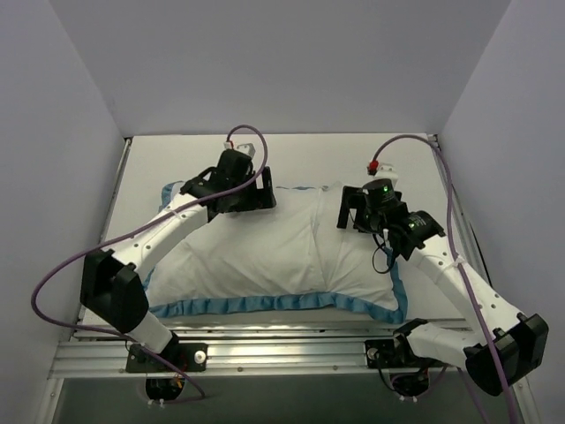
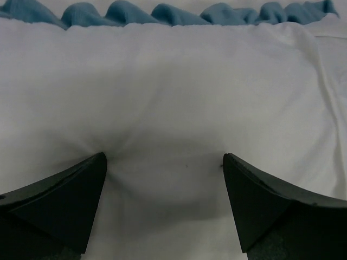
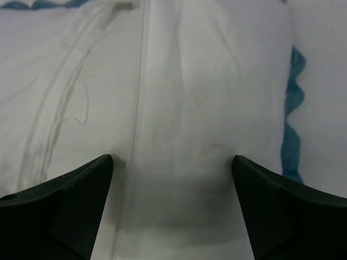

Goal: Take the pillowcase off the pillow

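Observation:
Next, my left gripper goes to the pillowcase's seam [image 1: 321, 233], the one close to my right gripper. It will then close on the white fabric there.
The pillowcase [image 1: 265, 256] lies white side up, stuffed plump, with blue ruffled trim [image 1: 265, 305] round its edges. The pillow is inside it and hidden. A seam or flap edge [image 1: 322, 256] runs across the cover right of centre; it also shows in the right wrist view [image 3: 141, 81]. My left gripper [image 1: 254, 200] is open at the far left part of the cover, its fingertips pressing a dimple into the white fabric [image 2: 164, 162]. My right gripper [image 1: 355, 212] is open on the far right part [image 3: 172, 162], jaws either side of smooth white fabric beside the seam.
The white table [image 1: 141, 177] is boxed in by grey walls at left, back and right. The metal rail [image 1: 282, 349] with the arm bases runs along the near edge. Blue trim shows at the top of the left wrist view [image 2: 162, 13] and at the right of the right wrist view [image 3: 293, 108].

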You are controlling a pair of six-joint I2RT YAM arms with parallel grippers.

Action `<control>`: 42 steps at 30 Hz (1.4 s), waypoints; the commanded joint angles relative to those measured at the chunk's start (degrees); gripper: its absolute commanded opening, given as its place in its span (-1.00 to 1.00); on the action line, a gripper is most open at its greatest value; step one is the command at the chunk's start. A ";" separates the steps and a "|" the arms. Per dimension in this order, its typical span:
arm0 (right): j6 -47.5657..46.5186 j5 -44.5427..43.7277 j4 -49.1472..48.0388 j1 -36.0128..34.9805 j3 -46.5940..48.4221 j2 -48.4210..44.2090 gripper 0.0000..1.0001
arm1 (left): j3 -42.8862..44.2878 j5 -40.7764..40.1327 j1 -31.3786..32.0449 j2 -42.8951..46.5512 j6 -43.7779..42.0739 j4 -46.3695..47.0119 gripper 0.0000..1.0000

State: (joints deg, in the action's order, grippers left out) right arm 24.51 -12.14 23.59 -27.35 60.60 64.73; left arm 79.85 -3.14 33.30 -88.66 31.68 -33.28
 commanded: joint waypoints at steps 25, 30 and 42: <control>-3.68 -1.13 -6.81 -13.78 15.95 25.71 0.68 | -4.48 -6.70 0.17 20.30 -8.04 -4.60 0.94; -2.89 -2.53 -7.07 -13.69 13.77 25.97 0.65 | 0.91 -9.60 8.26 8.80 -7.87 -0.39 0.94; 0.71 -5.62 -6.28 -10.01 2.34 19.40 0.20 | -7.78 -14.18 8.19 -5.98 4.61 3.57 0.85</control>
State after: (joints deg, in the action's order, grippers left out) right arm 24.38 -13.89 11.42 -39.64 66.87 88.38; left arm 74.50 -13.89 42.41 -93.03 31.83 -29.04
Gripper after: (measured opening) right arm 0.626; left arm 0.935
